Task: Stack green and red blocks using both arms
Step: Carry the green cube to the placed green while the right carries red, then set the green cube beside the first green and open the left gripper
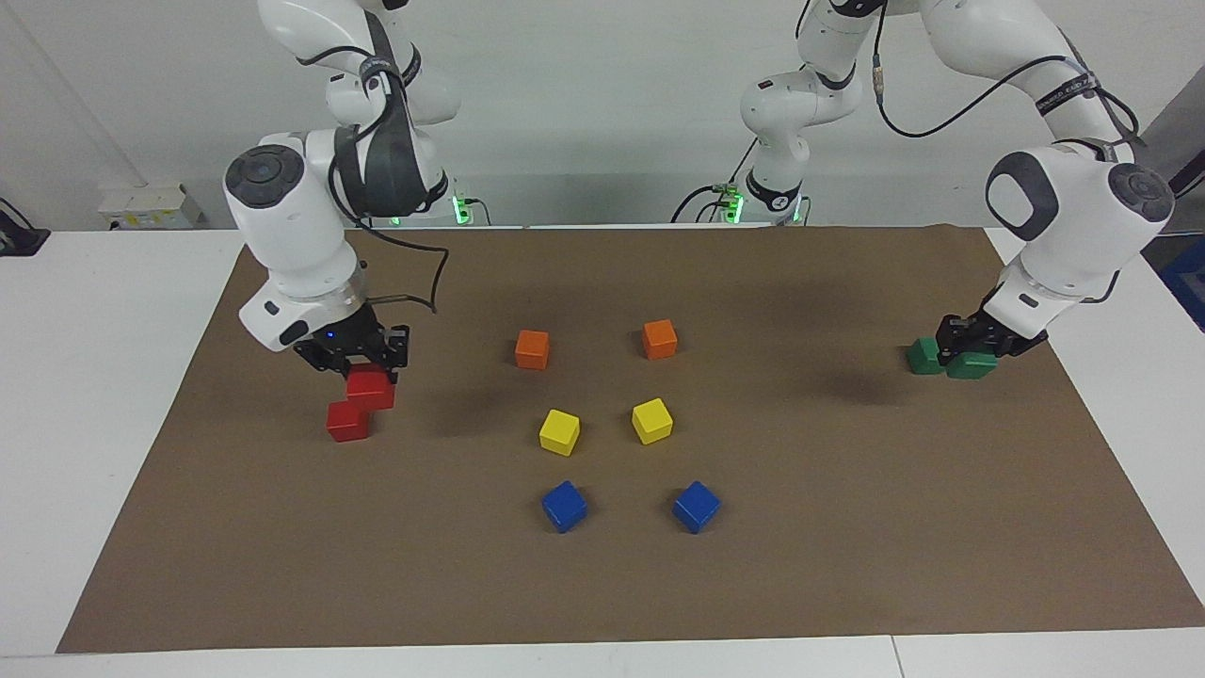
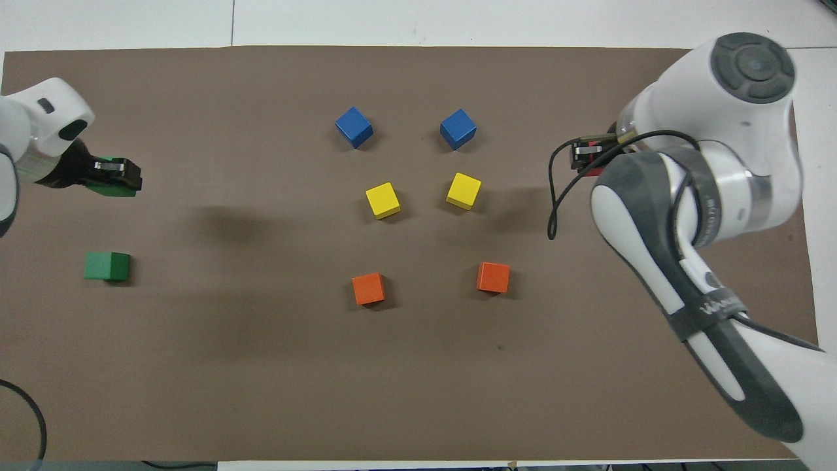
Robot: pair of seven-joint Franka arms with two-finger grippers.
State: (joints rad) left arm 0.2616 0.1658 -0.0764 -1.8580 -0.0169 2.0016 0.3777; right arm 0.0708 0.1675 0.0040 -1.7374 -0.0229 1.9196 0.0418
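Note:
Next, the left gripper releases its green block atop the green block (image 2: 94, 263) lying on the brown mat.
My right gripper (image 1: 362, 369) is shut on a red block (image 1: 370, 390) and holds it in the air, just above and beside the second red block (image 1: 345, 423) lying on the brown mat (image 1: 847, 527). In the overhead view the right arm hides that lying block, and only a sliver of red shows at the right gripper (image 2: 587, 157). My left gripper (image 1: 970, 352) is shut on a green block (image 1: 973, 366), raised close beside the other green block (image 1: 923, 356). From overhead the held green block (image 2: 116, 190) sits under the left gripper (image 2: 112, 171), apart from the lying green block (image 2: 106, 266).
Two orange cubes (image 1: 532, 349) (image 1: 659, 339), two yellow cubes (image 1: 559, 432) (image 1: 651, 421) and two blue cubes (image 1: 564, 506) (image 1: 696, 507) lie in pairs in the mat's middle. White table surface (image 1: 113, 377) borders the mat at both ends.

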